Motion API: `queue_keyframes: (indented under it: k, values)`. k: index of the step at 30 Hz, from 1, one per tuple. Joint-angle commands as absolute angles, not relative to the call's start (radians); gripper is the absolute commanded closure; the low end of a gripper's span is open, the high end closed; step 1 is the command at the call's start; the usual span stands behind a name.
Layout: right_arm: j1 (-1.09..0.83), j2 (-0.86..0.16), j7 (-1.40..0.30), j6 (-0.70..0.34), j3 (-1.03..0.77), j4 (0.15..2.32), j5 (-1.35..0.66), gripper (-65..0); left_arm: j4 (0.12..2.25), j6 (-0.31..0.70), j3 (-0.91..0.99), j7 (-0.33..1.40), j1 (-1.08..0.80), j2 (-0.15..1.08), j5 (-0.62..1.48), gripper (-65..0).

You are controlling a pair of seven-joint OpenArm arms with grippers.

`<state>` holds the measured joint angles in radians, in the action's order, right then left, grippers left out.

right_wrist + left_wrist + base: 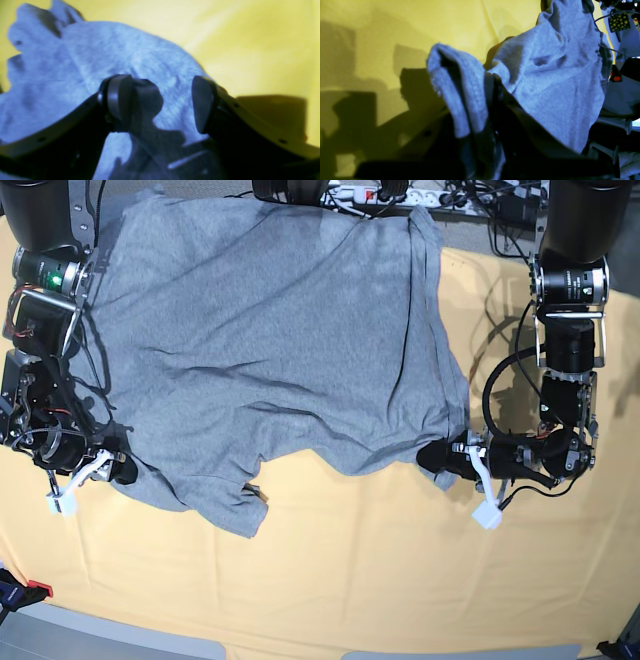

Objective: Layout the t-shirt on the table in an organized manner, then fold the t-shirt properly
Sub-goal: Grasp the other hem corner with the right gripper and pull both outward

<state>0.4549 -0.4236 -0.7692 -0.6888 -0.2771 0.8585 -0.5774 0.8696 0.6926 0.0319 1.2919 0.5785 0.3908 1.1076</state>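
Note:
Next, my left gripper lifts the grey t-shirt's corner and lets it go in the air, above the bare tablecloth (440, 547) just beyond the shirt's rumpled edge.
The grey t-shirt (270, 330) lies spread over the back half of the yellow-orange table (380, 580), rumpled along its near edge. No lettering shows. In the base view my left gripper (438, 457) sits low at the shirt's near right corner, shut on the cloth. The left wrist view shows folds of the t-shirt (557, 87) bunched around the left gripper (491, 82). My right gripper (122, 470) is at the shirt's near left edge. In the right wrist view the right gripper (160, 105) stands open just over the t-shirt (87, 57), with cloth below the gap.
A power strip with cables (370, 195) runs along the table's back edge. Both arm columns stand at the back corners. Bare tablecloth stretches from the shirt to the grey front edge (120, 635). A small red clamp (30, 588) sits at the front left.

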Motion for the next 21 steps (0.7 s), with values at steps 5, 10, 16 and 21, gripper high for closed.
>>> queue_keyframes:
  k: [5,10,16,21]
  values:
    - [0.485,-0.442,-0.715,-0.666,-0.280,0.873,-0.568,-38.7,0.885,0.698,0.036,1.285,0.610,0.402,1.135,0.0]
    - [0.485,-0.429,-0.670,-0.673,-0.280,0.873,-0.559,-28.4,0.886,0.698,0.036,1.284,0.610,0.402,1.135,0.0]
    - [0.496,-0.425,-0.589,-0.673,-0.281,0.874,-0.476,0.0,0.885,0.698,0.036,1.280,0.610,0.402,1.135,0.0]
    - [0.533,-0.455,-0.594,-0.673,-0.282,0.875,-0.470,0.0,0.885,0.698,0.036,1.280,0.611,0.402,1.135,0.0]
